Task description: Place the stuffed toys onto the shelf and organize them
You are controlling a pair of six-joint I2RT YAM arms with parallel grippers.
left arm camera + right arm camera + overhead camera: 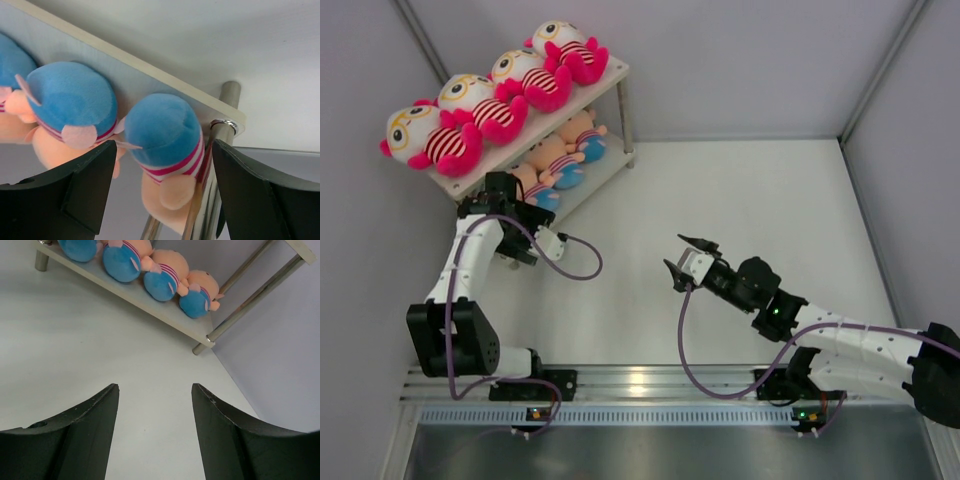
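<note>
The metal leg of the shelf stands next to the end toy between my left gripper's fingers, so I should back away, turn, and pinch the toy's blue pants [162, 127].
The shelf [612, 72] stands at the back left. Four white-headed, pink-limbed stuffed toys [475, 102] lie in a row on its upper board. Four peach-faced toys in blue pants [164, 279] lie in a row on the lower board [170, 314]. My left gripper [506, 196] is open at the near end of the lower tier. In the left wrist view [165, 167] its jaws stand wide on either side of the end toy [162, 132], next to a metal leg [228, 102]. My right gripper [686, 258] is open and empty over the bare table, also in the right wrist view [155, 390].
Grey walls close in the white table [750, 200] on the left, back and right. The shelf's metal legs [628, 125] reach the table near the back wall. The arm bases sit on a rail [650, 385] at the near edge.
</note>
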